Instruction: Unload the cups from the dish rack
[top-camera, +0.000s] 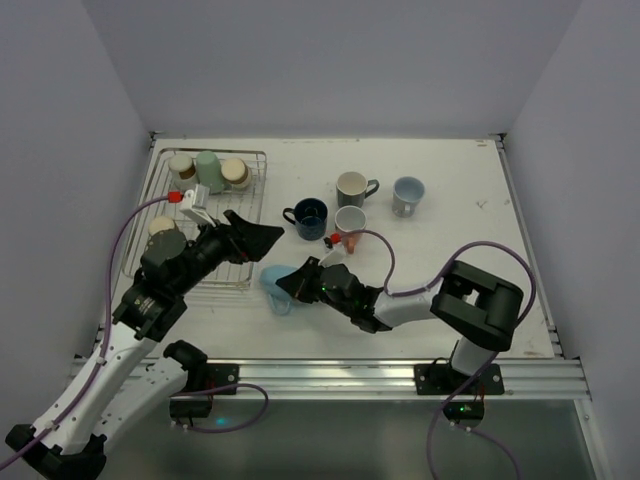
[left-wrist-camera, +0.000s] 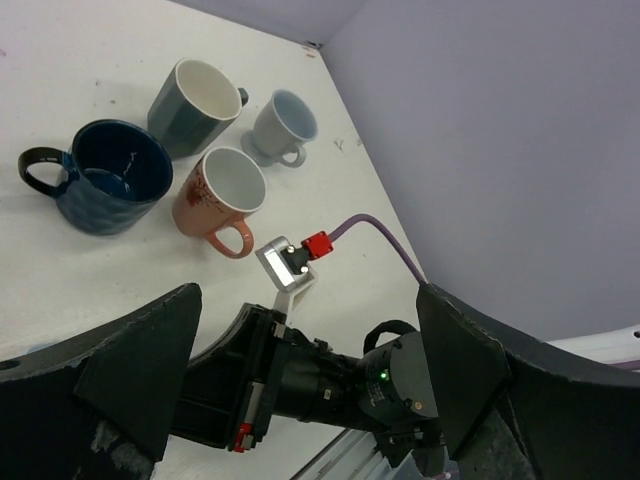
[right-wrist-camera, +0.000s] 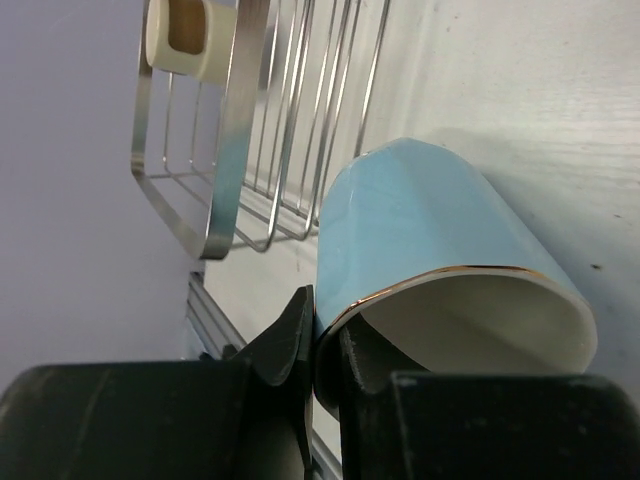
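Note:
The light blue cup will go from my right gripper down in front of the pale blue footed cup (top-camera: 393, 234).
The silver wire dish rack (top-camera: 240, 152) stands at the left, with a beige-and-brown cup (top-camera: 181, 165), a mint green cup (top-camera: 208, 170) and another beige cup (top-camera: 236, 173) at its far end. A light blue cup (top-camera: 273, 285) is held tilted in the air just off the rack's near right corner. My right gripper (right-wrist-camera: 325, 335) is shut on that cup's (right-wrist-camera: 420, 220) gold-edged rim, one finger inside and one outside. My left gripper (top-camera: 255, 235) hangs open and empty over the rack's right edge; in its wrist view the left gripper (left-wrist-camera: 305, 380) frames the right arm's wrist.
Standing on the table right of the rack are a navy mug (top-camera: 308, 218), a grey-green mug (top-camera: 353, 187), a salmon-pink mug (top-camera: 350, 222) and a pale blue footed cup (top-camera: 408, 195). Another cup (top-camera: 165, 232) shows at the rack's near left, partly behind my left arm.

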